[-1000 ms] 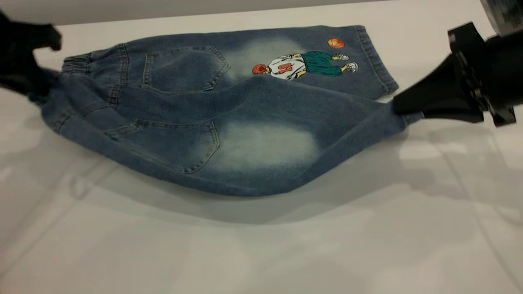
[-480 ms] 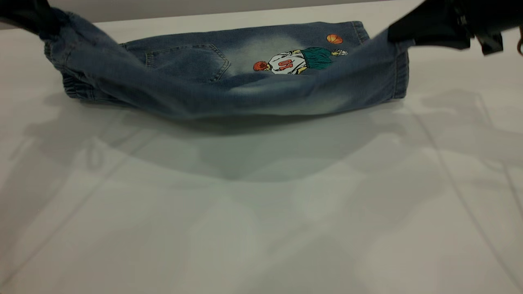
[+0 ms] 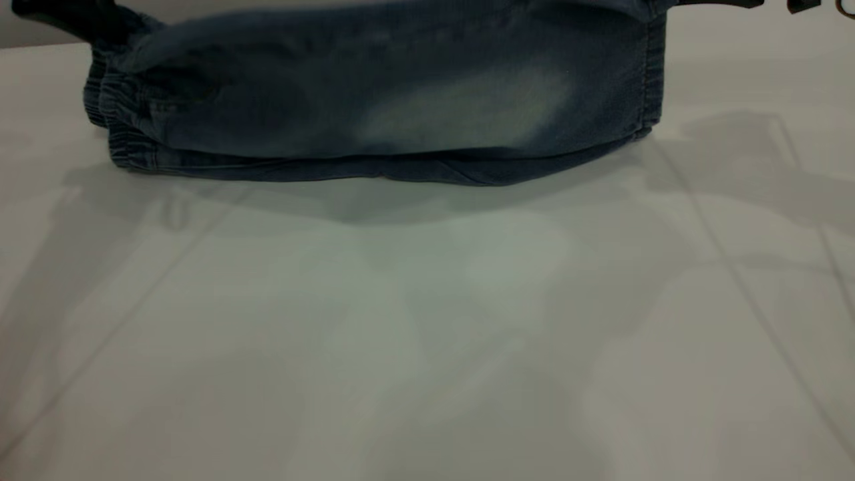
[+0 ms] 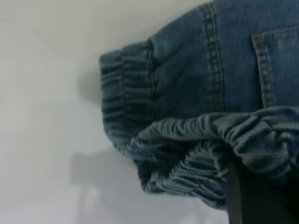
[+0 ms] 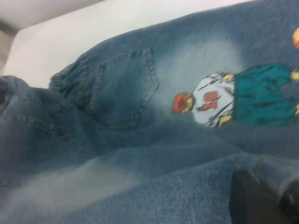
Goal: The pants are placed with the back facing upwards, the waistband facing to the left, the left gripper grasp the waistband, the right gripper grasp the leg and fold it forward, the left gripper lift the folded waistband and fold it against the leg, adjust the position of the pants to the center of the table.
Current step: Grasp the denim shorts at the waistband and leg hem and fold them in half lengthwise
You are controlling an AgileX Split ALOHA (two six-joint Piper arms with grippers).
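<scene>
My left gripper needs to let go of the ruffled waistband as it reaches a spot over the far waistband corner of the pants' flat lower layer [image 3: 160,55] [image 4: 156,39].
The pants [image 3: 280,100] are blue denim shorts. Their near half is raised like a curtain above the table [image 3: 427,334]. My left gripper [image 3: 93,23] is at the top left, shut on the ruffled waistband [image 4: 201,140], which bunches over its dark finger [image 4: 257,200]. At the top right edge, my right gripper [image 3: 718,3] is shut on the leg [image 3: 467,110] with the pale patch, close to the stitched hem [image 3: 649,67]. In the right wrist view its finger [image 5: 257,200] pinches denim above the printed leg [image 5: 219,102] and a back pocket [image 5: 121,88], which lie flat underneath.
The pants' lower fold [image 3: 374,170] rests on the far part of the table. White-grey tabletop stretches in front of it, crossed by faint seams and shadows. The table's far edge [image 5: 56,21] shows beyond the waistband.
Both grippers have risen and moved away from the camera, carrying the near half of the pants up. That half now hangs in front of the print and pockets in the exterior view.
</scene>
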